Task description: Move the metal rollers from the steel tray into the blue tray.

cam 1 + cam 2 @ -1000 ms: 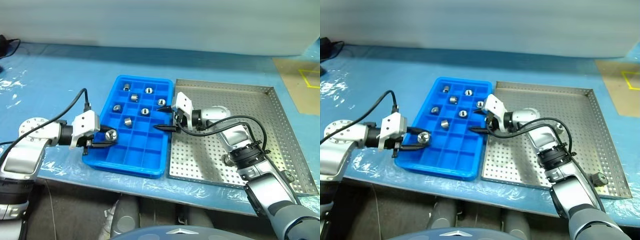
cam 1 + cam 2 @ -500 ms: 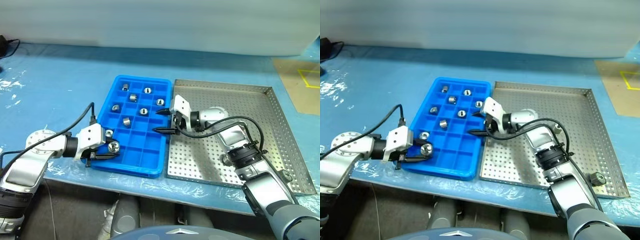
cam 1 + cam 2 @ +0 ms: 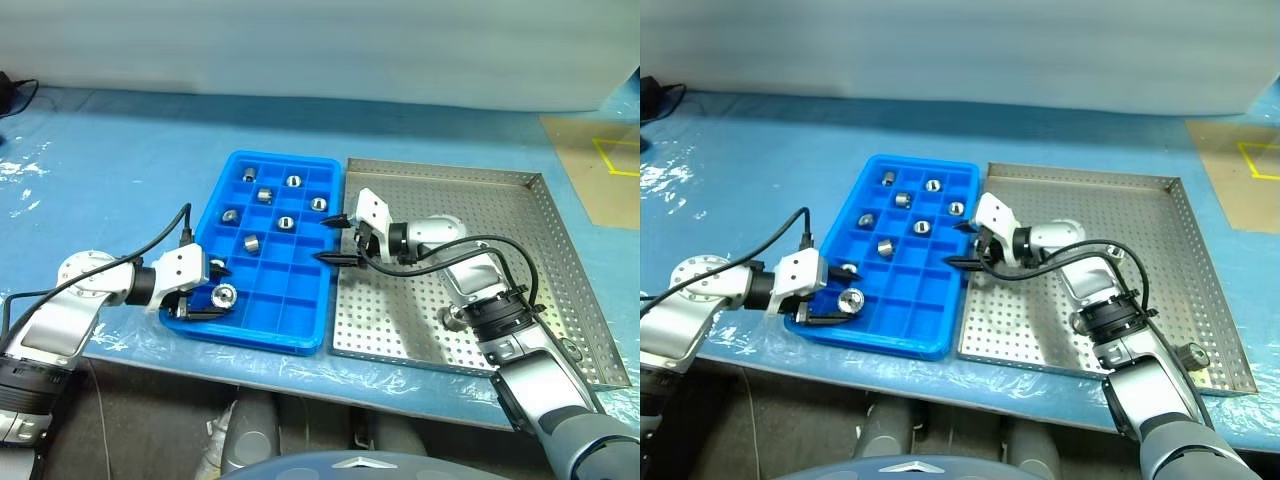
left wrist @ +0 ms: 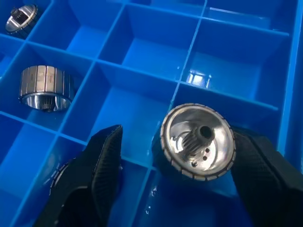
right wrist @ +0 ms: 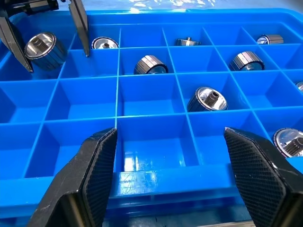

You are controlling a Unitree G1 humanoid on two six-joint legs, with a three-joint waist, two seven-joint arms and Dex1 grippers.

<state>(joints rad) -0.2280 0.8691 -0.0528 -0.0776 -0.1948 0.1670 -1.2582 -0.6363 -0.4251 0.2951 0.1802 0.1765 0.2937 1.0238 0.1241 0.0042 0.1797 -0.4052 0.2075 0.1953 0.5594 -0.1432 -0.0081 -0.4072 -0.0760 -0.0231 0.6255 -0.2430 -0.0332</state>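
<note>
The sides of the metal roller (image 3: 453, 318) near the middle of the steel tray's front edge should be gripped next by my right gripper.
The blue tray (image 3: 305, 300) lies left of the steel tray (image 3: 500, 215). Several metal rollers sit in its compartments, among them one (image 3: 252, 241) near the middle and one (image 3: 293, 181) at the back. My left gripper (image 3: 216, 295) is over the tray's front left corner, open. A roller (image 4: 198, 142) lies between its fingers (image 4: 104, 161), with a gap showing on one side. My right gripper (image 3: 322, 241) hovers open at the blue tray's right rim, holding nothing. A small metal piece (image 3: 1190, 355) rests near the steel tray's front right corner.
Both trays rest on a table covered in blue plastic sheet (image 3: 120, 160). The table's front edge runs just below the trays. A brown patch with yellow tape (image 3: 600, 170) lies at the far right. A black cable (image 3: 170, 235) loops from my left wrist.
My left gripper has sunk to the tray's front left corner and its fingers have spread apart from the roller. The right gripper kept its place, still open.
</note>
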